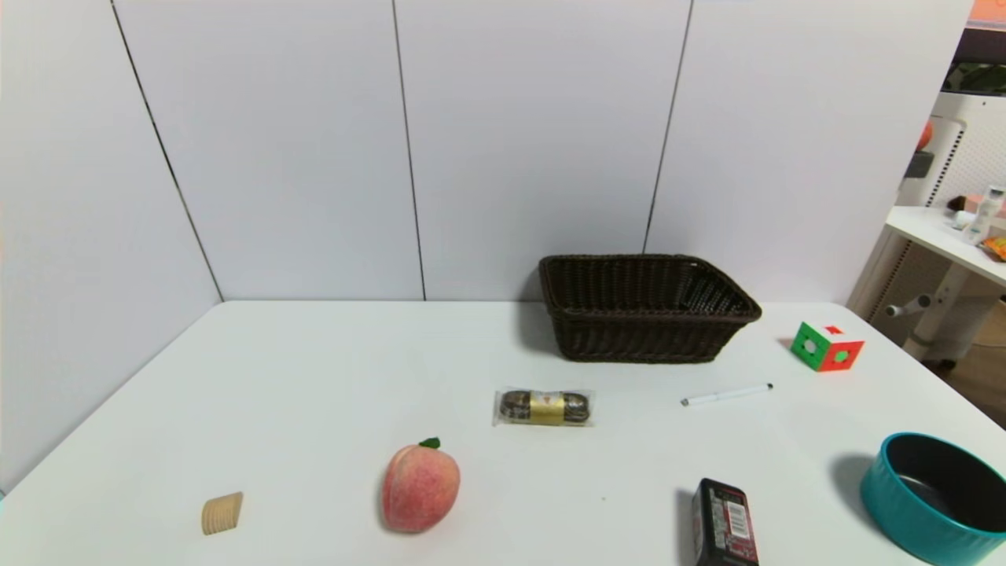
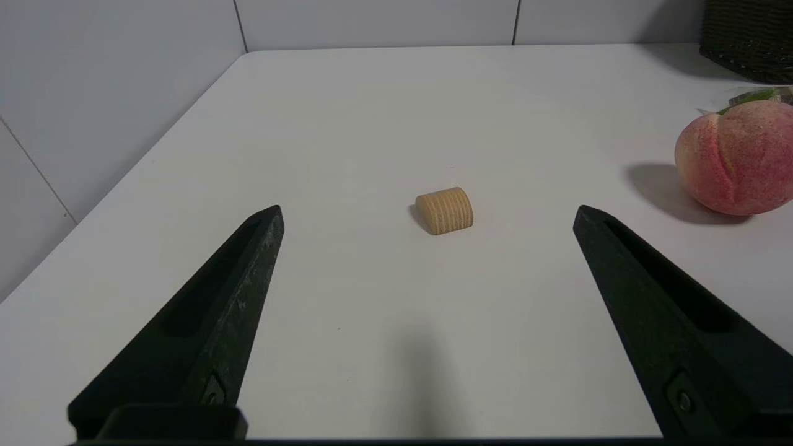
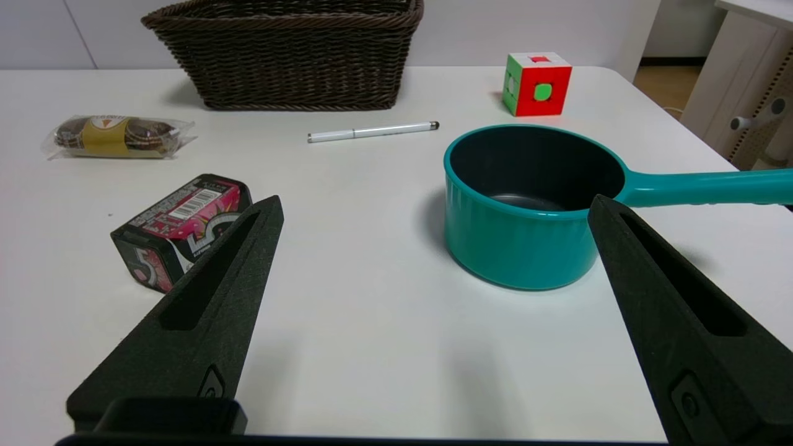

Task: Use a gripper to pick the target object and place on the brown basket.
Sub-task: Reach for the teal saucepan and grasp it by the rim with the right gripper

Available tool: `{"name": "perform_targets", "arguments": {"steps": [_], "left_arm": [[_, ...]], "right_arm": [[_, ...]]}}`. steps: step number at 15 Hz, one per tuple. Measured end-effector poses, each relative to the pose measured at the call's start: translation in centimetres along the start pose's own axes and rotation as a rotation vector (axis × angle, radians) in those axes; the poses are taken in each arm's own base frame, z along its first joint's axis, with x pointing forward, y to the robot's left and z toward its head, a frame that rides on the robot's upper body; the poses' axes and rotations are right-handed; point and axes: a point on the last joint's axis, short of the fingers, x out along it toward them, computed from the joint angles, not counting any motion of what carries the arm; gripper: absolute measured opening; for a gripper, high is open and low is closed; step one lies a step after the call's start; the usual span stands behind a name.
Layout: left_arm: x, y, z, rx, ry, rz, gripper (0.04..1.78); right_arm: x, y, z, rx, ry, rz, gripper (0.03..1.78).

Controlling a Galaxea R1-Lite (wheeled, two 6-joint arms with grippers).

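Next, my right gripper grabs the rim of the teal pan (image 1: 883,454) (image 3: 447,165) on the side toward the black gum pack, across from the pan's handle.
The teal pan (image 1: 931,503) with a dark inside sits at the table's near right edge, partly cut off in the head view. In the right wrist view the pan (image 3: 526,241) stands just ahead of my right gripper (image 3: 433,214), which is open and empty, and its straight handle (image 3: 706,188) points away to the side. The brown wicker basket (image 1: 644,310) stands at the back of the table, right of centre in the head view, but left of centre in the right wrist view (image 3: 291,56). My left gripper (image 2: 427,214) is open and empty, low over the table near a wooden block. Neither arm shows in the head view.
A peach (image 1: 419,487), a ridged wooden block (image 1: 222,512), a wrapped snack (image 1: 544,407), a white pen (image 1: 725,395), a red-green cube (image 1: 825,346) and a black gum pack (image 1: 725,523) lie on the white table (image 1: 314,377). Walls close the back and left.
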Motion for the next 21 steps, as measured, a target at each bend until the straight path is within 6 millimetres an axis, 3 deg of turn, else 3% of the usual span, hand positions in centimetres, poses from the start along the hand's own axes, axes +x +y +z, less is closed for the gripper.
{"name": "perform_targets", "arguments": {"steps": [6, 8, 12, 17, 19, 21], "left_arm": [[0.0, 0.0, 0.0, 0.0, 0.0, 0.0, 1.69], [0.0, 0.0, 0.0, 0.0, 0.0, 0.0, 1.69], [0.0, 0.0, 0.0, 0.0, 0.001, 0.0, 1.69], [0.0, 0.0, 0.0, 0.0, 0.0, 0.0, 1.69], [0.0, 0.0, 0.0, 0.0, 0.0, 0.0, 1.69], [0.0, 0.0, 0.0, 0.0, 0.0, 0.0, 1.69]], "right_arm": [[0.0, 0.0, 0.1, -0.002, 0.003, 0.0, 1.7], [0.1, 0.0, 1.0, -0.006, 0.01, 0.004, 1.7], [1.7, 0.1, 7.0, -0.006, 0.063, 0.015, 1.7], [8.0, 0.0, 15.5, 0.021, 0.238, 0.0, 1.7], [10.9, -0.2, 17.5, 0.048, 0.383, -0.016, 1.7], [13.2, -0.4, 18.2, 0.067, 0.587, -0.033, 1.7]]}}
